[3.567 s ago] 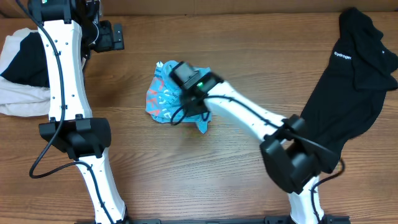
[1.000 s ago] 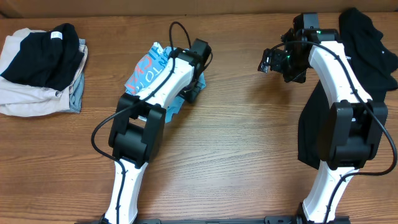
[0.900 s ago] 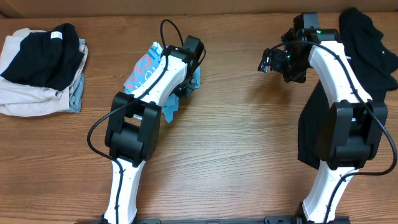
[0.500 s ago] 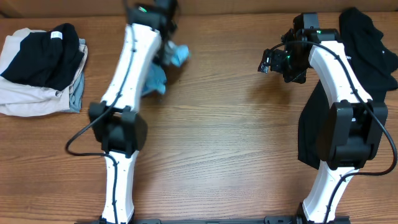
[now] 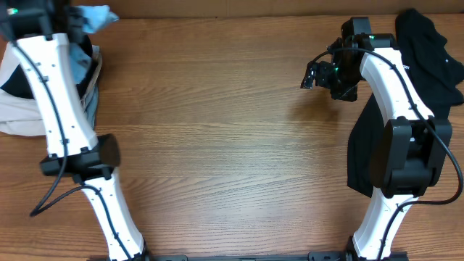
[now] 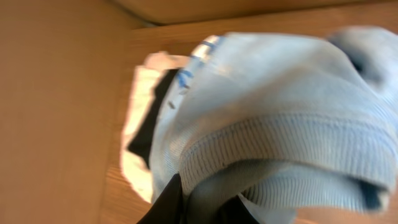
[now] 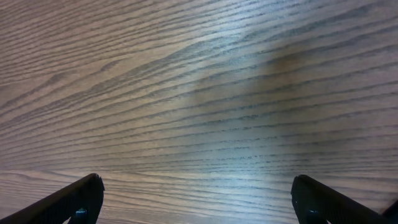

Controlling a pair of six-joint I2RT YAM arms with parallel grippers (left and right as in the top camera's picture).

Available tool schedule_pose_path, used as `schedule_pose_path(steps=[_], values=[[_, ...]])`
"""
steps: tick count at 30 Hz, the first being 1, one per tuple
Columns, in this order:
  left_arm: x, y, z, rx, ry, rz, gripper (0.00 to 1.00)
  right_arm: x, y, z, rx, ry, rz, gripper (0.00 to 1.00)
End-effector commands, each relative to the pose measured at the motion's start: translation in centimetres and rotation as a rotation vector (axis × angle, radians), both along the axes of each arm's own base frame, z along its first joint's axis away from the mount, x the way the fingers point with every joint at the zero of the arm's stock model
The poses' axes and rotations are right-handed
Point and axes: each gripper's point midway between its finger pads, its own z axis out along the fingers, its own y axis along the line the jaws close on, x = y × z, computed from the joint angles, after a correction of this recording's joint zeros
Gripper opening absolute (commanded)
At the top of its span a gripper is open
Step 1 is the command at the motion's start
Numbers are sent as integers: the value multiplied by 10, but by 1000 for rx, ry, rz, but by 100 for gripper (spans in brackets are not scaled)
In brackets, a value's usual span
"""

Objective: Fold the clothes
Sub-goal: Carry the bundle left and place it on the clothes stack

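Note:
I need to use my left gripper to set the sky-blue T-shirt free, letting go of it on the black garment topping the stack of folded clothes (image 5: 49, 75).
The sky-blue T-shirt (image 5: 95, 16) hangs bunched at the table's back left corner, with my left gripper (image 5: 72, 22) shut on it. In the left wrist view the blue T-shirt (image 6: 280, 112) fills the frame, and the dark jaws of the left gripper (image 6: 202, 206) pinch its ribbed edge at the bottom. A black top (image 5: 417, 94) with a small white logo lies spread at the right edge. My right gripper (image 5: 310, 75) hovers open just left of it over bare wood; the right gripper (image 7: 199, 205) holds nothing.
A stack of folded clothes (image 5: 22, 109), cream and grey with a black one on top, lies at the left edge under the left arm. The same stack (image 6: 146, 124) shows below the held shirt. The wooden table (image 5: 232, 159) runs between the two arms.
The left arm has swung from the middle back of the table to the far left, carrying the blue T-shirt over the stack. The right arm has moved back from the middle of the table to the right.

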Motion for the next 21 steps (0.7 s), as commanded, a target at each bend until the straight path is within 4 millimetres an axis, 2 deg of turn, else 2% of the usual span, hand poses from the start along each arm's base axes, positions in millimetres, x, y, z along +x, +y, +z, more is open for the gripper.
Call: schedule_pose_path(steps=[1,5,7,8,9,11,15,19,21], values=[[-18,53,33,22,-107,67,4,6,2,28,20,-70,3,100],[-32,88,58,-53,-238,65,4,11,8,31,56,-89,-3,100],[-47,118,82,-56,-335,88,4,14,9,32,60,-99,-16,100],[-49,123,86,-53,-351,93,4,14,9,32,60,-100,-15,100],[-55,138,92,-48,-385,105,4,14,10,32,59,-99,-13,100],[-59,156,93,-41,-406,106,4,13,12,31,59,-97,-9,100],[-51,193,70,-10,-381,114,4,11,18,31,60,-94,5,100],[-27,215,32,-32,-361,125,4,10,25,31,60,-93,20,100],[-19,219,20,-44,-358,131,4,10,25,31,60,-93,22,100]])
